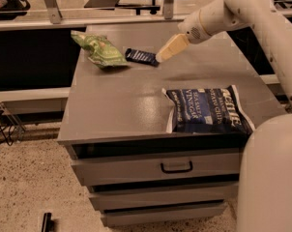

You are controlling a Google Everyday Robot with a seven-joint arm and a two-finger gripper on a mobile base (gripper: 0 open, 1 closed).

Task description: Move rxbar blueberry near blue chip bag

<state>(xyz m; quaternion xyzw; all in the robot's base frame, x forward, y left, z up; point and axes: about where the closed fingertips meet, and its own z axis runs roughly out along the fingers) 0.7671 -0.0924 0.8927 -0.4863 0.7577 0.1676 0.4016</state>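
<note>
I should close my gripper on the end of the rxbar blueberry (153,59) that points away from the green chip bag.
The rxbar blueberry (141,57) is a small flat navy bar lying on the grey cabinet top (131,100), toward the back, just right of the green bag. The blue chip bag (208,110) lies flat at the front right corner of the top. My gripper (165,53) reaches in from the upper right; its cream-coloured fingers (171,47) point down-left, with the tip right at the right end of the bar. It holds nothing that I can see.
A green chip bag (100,50) lies at the back left of the top. The cabinet has drawers below with a dark handle (176,167). My arm (252,13) crosses the right side. A black counter and metal legs stand behind.
</note>
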